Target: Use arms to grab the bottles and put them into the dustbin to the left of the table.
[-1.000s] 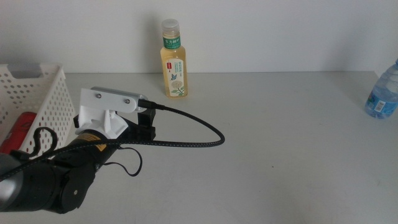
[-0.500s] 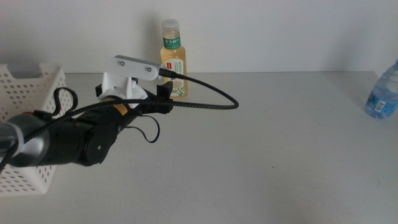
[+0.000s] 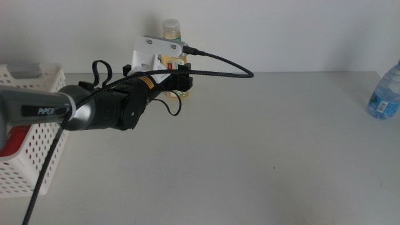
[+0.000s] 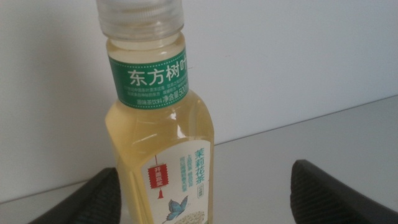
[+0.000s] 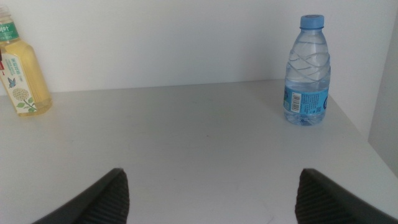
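Note:
The yellow-tea bottle has a red tag (image 3: 176, 65) (image 4: 159, 177) below its green label. Next, I close my left gripper on the body of the bottle, level with that tag.
The yellow-tea bottle (image 3: 170, 28) with white cap and green label stands at the back of the table (image 3: 250, 156). My left gripper (image 3: 180, 82), under its white housing, is open at the bottle. In the left wrist view the bottle (image 4: 155, 137) stands close between the wide-open jaws of the left gripper (image 4: 208, 196), nearer one jaw. The blue-capped water bottle (image 3: 384, 94) stands at the table's right edge. The red soda can (image 3: 17, 134) lies in the white perforated basket (image 3: 37, 100) at the left. My right gripper (image 5: 211, 190) is open and empty, out of the middle view.
The thick black braided cable (image 3: 219, 72) loops over the table to the right of the left arm. A white wall rises right behind the tea bottle. The right wrist view shows the tea bottle (image 5: 22, 74) and the water bottle (image 5: 308, 71) standing far apart.
My left arm has swung from beside the basket toward the back of the table, up to the tea bottle. The bottles have not moved.

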Tool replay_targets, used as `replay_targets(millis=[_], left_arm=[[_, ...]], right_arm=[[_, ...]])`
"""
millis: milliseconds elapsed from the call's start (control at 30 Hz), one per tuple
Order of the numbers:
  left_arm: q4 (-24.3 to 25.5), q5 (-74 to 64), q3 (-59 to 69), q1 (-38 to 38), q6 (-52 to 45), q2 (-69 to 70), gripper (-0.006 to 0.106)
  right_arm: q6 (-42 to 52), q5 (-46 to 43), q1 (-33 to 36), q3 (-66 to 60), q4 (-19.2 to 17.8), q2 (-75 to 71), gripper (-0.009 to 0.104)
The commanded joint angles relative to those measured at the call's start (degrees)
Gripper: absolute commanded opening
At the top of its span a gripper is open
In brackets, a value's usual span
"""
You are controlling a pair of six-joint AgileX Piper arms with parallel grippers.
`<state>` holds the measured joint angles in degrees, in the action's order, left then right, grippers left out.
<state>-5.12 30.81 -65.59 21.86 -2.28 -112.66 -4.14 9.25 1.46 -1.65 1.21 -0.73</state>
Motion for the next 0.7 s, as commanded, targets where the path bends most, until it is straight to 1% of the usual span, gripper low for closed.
replay_targets(millis=[0,367,667], left_arm=[[-1.7,3.1,-3.7,0.4,0.9,1.4,0.093],[-2.7,2.7,-9.4,-0.5,0.7,-5.1,0.093],[-2.6,2.6,-13.9,-1.1,0.7,-9.0,0.093]], right_arm=[[0.7,-4.3,-0.3,0.6,-0.7,-1.3,0.075],[0.7,-4.3,-0.3,0.6,-0.7,-1.3,0.075],[0.7,-4.3,-0.3,0.6,-0.7,-1.3,0.075]])
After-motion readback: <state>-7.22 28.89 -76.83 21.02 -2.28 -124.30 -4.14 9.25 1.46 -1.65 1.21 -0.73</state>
